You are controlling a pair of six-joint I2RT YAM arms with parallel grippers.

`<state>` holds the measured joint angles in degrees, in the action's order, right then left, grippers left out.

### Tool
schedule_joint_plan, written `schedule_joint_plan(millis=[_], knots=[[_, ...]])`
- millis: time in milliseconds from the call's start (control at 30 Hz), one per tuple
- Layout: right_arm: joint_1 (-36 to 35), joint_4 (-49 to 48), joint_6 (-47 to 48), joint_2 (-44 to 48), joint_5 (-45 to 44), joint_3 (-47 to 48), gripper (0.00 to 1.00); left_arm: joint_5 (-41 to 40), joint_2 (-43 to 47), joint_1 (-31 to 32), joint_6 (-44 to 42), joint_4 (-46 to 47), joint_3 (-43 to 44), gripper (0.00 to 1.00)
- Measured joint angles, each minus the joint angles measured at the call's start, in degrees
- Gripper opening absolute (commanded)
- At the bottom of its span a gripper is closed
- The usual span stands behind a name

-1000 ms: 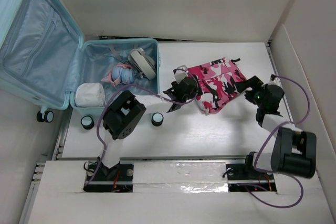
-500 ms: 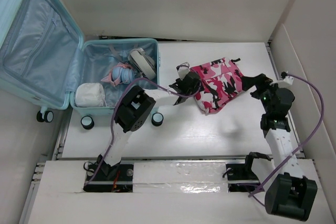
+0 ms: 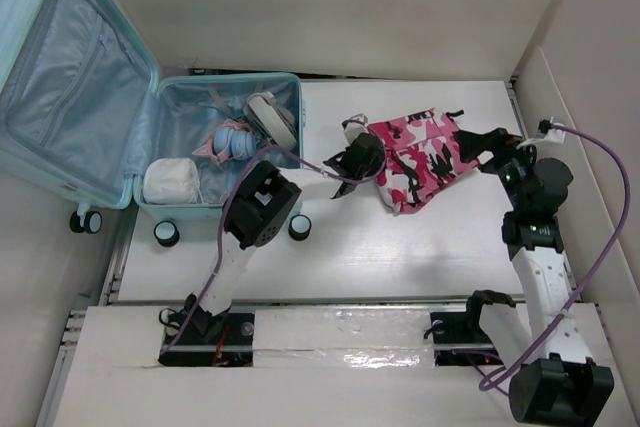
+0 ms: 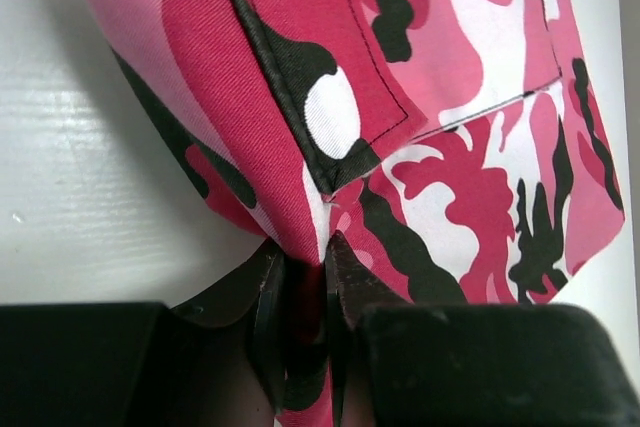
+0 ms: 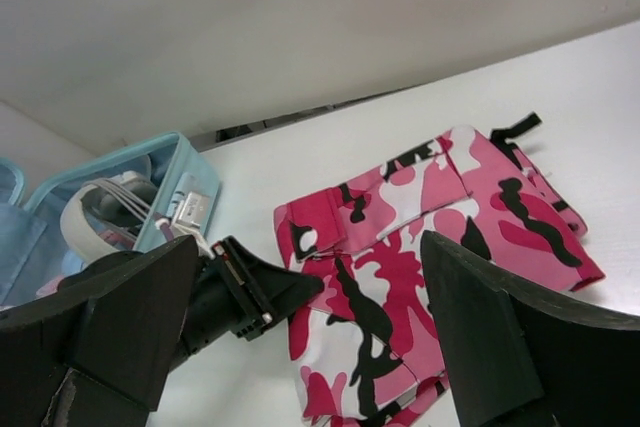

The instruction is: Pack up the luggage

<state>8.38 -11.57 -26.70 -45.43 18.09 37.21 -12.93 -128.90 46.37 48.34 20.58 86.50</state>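
Next, my left gripper releases the garment, now lying on the white table, in the luggage, laying it across the white pouch and the pink-and-blue item (image 3: pixel 204 141).
The luggage (image 3: pixel 150 137) lies open at the left, aqua lid propped up, and its wall (image 5: pixel 185 155) shows in the right wrist view. A pink, black and white camouflage garment (image 3: pixel 425 152) lies on the white table to its right. My left gripper (image 3: pixel 358 159) is shut on the garment's left edge; the jaws (image 4: pixel 303 259) pinch a fold of the fabric (image 4: pixel 450 147). My right gripper (image 3: pixel 482 149) hovers at the garment's right side, open, with the garment (image 5: pixel 420 247) lying below between its fingers (image 5: pixel 308 239).
Inside the luggage base lie a white pouch (image 3: pixel 172 180), a pink-and-blue item (image 3: pixel 228 142) and a grey-white band (image 3: pixel 272 119). Two wheels (image 3: pixel 299 227) stick out at its near side. A white wall panel (image 3: pixel 590 97) borders the table on the right.
My left gripper has shut on the garment's left edge. The right arm has drawn back, lifting its open gripper up off the garment's right side.
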Motion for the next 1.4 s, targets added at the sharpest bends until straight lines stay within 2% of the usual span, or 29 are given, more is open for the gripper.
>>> schedule_joint_plan(millis=[200,467,600,733,900,1100,1233,1400], knots=[[-0.98,0.07,0.52,0.0,2.1,1.2,0.98,5.77,2.84,-1.16,-8.41,-1.88,1.79,0.0],[-0.98,1.09,0.59,0.9,2.29,1.2,0.98,18.56,11.37,-5.84,-20.55,-14.84,17.94,0.0],[-0.98,1.11,0.68,1.22,2.29,1.2,0.98,24.06,16.74,-13.22,-23.58,-21.05,24.0,0.0],[-0.98,1.36,1.07,1.29,2.32,1.2,0.98,26.49,23.02,-24.96,-24.06,-25.42,24.35,0.0],[-1.33,1.79,1.42,1.27,2.89,1.2,0.98,26.51,30.42,-39.56,-24.28,-26.49,17.33,0.0],[-1.73,1.88,1.49,1.16,3.8,1.2,0.98,26.51,39.87,-53.33,-23.87,-23.43,-2.01,0.0],[-2.29,1.86,1.66,1.16,4.55,1.2,0.98,26.36,41.9,-59.67,-23.8,-23.06,-9.4,0.0],[-3.63,1.92,2.43,1.22,4.72,1.2,0.98,22.36,43.5,-61.61,-24.13,-22.91,-15.47,0.0]])
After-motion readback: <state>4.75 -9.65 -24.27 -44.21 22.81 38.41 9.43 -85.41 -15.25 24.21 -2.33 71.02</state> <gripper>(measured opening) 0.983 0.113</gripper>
